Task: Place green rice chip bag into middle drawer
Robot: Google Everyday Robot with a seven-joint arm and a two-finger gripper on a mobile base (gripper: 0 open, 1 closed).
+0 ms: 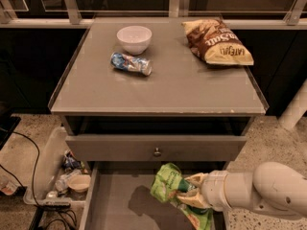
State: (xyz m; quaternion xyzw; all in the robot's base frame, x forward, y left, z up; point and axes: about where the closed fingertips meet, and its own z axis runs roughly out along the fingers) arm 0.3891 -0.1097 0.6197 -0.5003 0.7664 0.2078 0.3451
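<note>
The robot's gripper will release the green rice chip bag on the open drawer's bottom below the small knob [164, 191]. The bag now hangs tilted well above the drawer's bottom, so it still needs to be lowered.
The green rice chip bag [173, 189] is a crinkly bright green bag held over the right part of the open middle drawer [120, 200], a wide shallow grey box pulled out below the cabinet. My gripper [189, 194] reaches in from the right on a white arm and is shut on the bag, which hangs tilted well above the drawer floor. The bag's shadow falls on the floor to its left.
On the cabinet top [158, 85] stand a white bowl [134, 38], a blue-and-white can [130, 63] and a brown-and-yellow chip bag [217, 41]. A shut drawer front with a small knob [156, 152] is above the open drawer. A bin of clutter [62, 174] sits on the floor left.
</note>
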